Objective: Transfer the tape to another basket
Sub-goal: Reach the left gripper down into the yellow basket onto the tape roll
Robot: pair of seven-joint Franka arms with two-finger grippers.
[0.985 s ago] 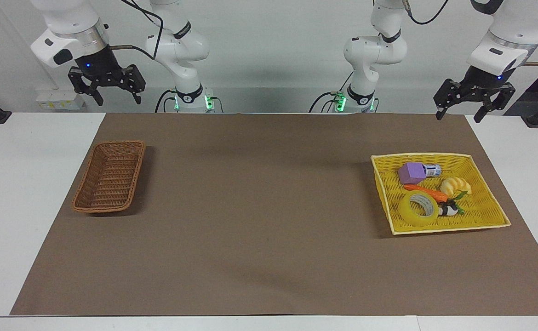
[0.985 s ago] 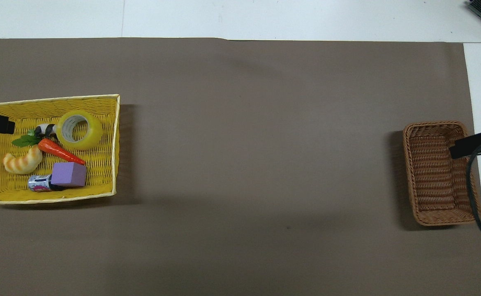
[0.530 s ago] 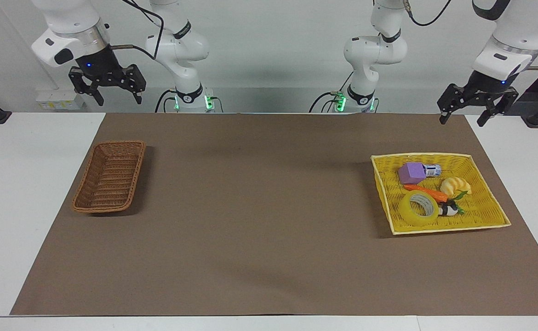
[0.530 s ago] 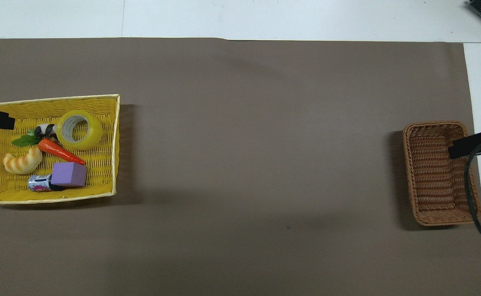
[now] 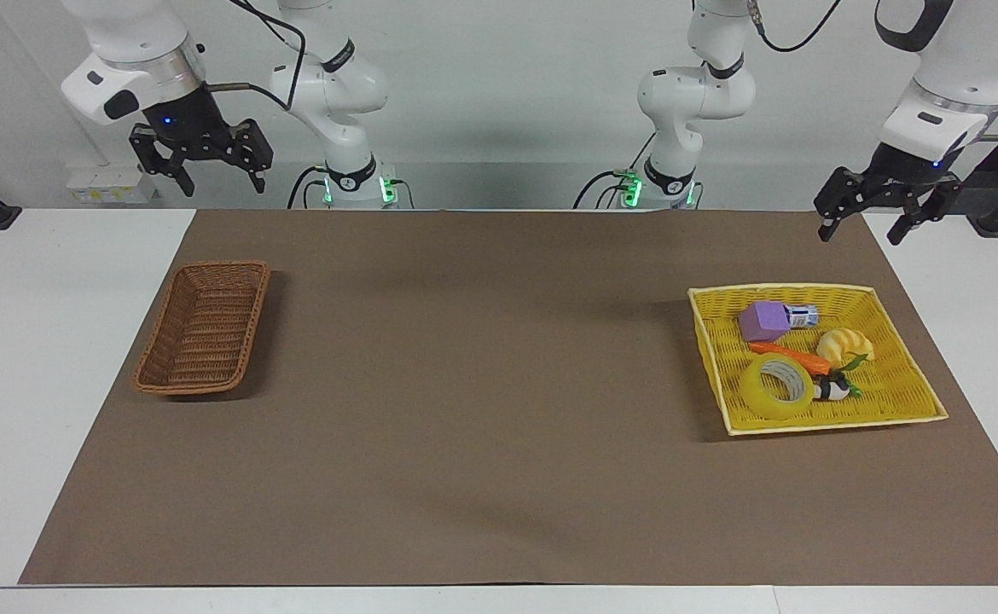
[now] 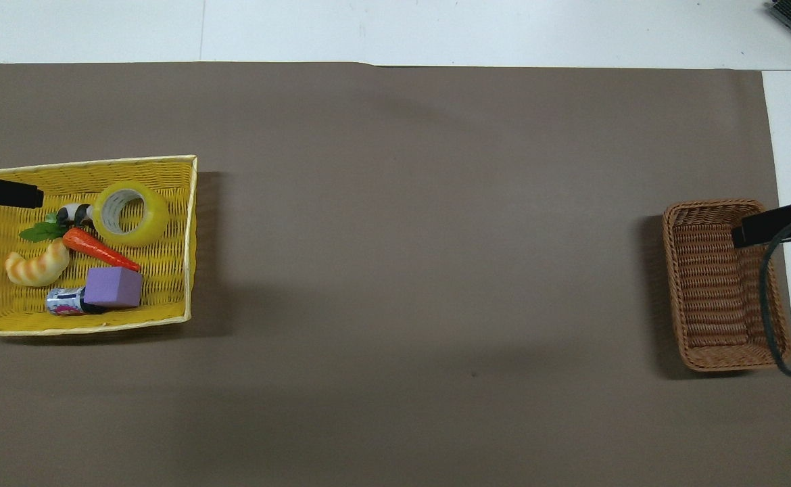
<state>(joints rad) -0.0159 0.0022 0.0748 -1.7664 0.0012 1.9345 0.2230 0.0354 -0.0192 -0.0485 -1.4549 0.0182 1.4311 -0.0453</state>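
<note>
I will next move my left gripper to the tape's side (image 6: 104, 214) beside the small black-and-white toy and close it there.
The tape (image 5: 776, 386), a wide translucent yellow roll with a whitish core, lies in the yellow basket (image 5: 900, 409) at the left arm's end of the table; it also shows in the overhead view (image 6: 130, 212). The brown wicker basket (image 5: 203, 327) stands empty at the right arm's end and also shows in the overhead view (image 6: 723, 284). My left gripper (image 5: 859, 236) is open and empty, up in the air over the outer end of the yellow basket. My right gripper (image 5: 221, 188) is open and empty, high above the table edge by the wicker basket.
The yellow basket also holds a purple block (image 5: 763, 321), a small can (image 5: 802, 317), a toy carrot (image 5: 793, 357), a croissant toy (image 5: 844, 345) and a small black-and-white toy (image 5: 832, 390). A brown mat (image 5: 482, 384) covers the table between the baskets.
My left gripper has come down and moved a little toward the yellow basket. My right gripper has shifted slightly. Tape and baskets have not moved.
</note>
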